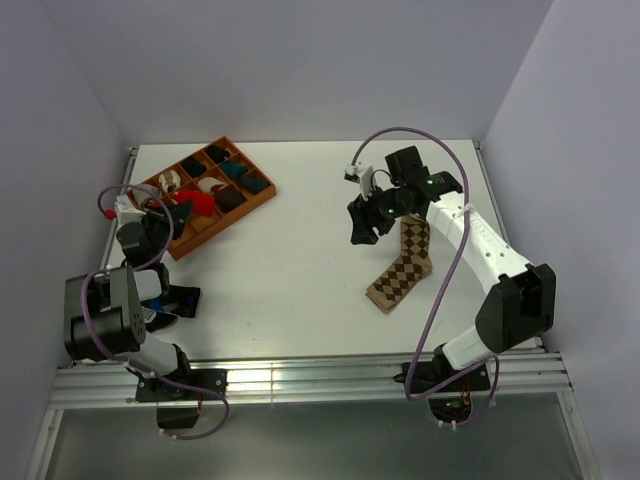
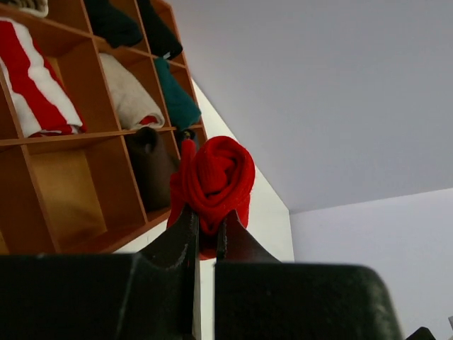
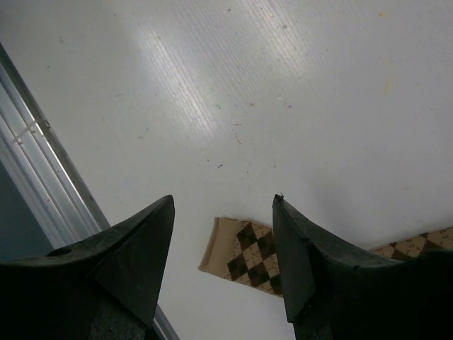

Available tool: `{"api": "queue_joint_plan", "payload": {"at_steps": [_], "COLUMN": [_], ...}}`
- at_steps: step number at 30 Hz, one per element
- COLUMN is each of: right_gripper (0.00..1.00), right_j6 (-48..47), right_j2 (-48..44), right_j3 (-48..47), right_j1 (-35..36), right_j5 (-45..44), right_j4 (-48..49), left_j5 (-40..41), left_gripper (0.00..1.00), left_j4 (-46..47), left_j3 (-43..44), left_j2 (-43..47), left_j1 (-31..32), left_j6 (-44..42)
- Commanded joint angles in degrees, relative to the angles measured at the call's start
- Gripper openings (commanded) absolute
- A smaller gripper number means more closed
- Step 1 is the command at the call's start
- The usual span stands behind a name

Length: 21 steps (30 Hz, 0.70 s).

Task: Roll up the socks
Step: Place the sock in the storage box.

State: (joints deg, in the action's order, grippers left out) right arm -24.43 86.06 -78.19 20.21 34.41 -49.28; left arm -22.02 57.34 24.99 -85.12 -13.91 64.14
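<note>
The robot's left gripper will release the rolled red sock in the empty tray compartment (image 1: pixel 207 213) (image 2: pixel 83 190) next to the brown sock roll.
A rolled bright red sock (image 2: pixel 216 173) is pinched between the fingertips of my left gripper (image 2: pixel 207 212), which is shut on it. The roll hangs just above the near edge of the wooden tray (image 2: pixel 71 134). From above, the left gripper (image 1: pixel 178 214) and the red sock (image 1: pixel 197 204) are over the tray's near compartments. The tan-and-brown argyle sock (image 1: pixel 405 265) lies flat and unrolled on the table at the right. My right gripper (image 1: pixel 360 232) hovers open just left of its far end. Below the open fingers one end of the argyle sock (image 3: pixel 248 255) shows.
The orange-brown divided tray (image 1: pixel 226 224) sits at the far left, holding black, teal, white, brown and red-striped sock rolls (image 2: pixel 35 85). A metal rail (image 1: pixel 300 380) runs along the near table edge. White walls enclose the table.
</note>
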Motion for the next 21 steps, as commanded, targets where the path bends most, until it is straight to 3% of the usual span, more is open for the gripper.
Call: {"api": "queue_joint_plan", "payload": {"at_steps": [1, 11, 21], "right_gripper": [0.65, 0.64, 0.64], "right_j6": [-2.8, -4.9, -6.1], "right_j2": [-3.2, -5.2, -5.4], "right_j3": [1.2, 4.6, 6.3], "right_j1": [-0.4, -0.4, -0.4], "right_j5": [-1.0, -2.2, -2.4], "right_j4": [2.7, 4.3, 4.8], "left_j5": [-2.0, -0.9, 1.9], "left_gripper": [0.00, 0.00, 0.00], "left_j4": [11.6, 18.9, 19.0], "left_j3": [2.3, 3.6, 4.4], "left_j2": [-4.0, -16.6, -21.8], "left_j1": [-0.2, -0.1, 0.0], "left_j6": [2.5, 6.3, 7.7]}}
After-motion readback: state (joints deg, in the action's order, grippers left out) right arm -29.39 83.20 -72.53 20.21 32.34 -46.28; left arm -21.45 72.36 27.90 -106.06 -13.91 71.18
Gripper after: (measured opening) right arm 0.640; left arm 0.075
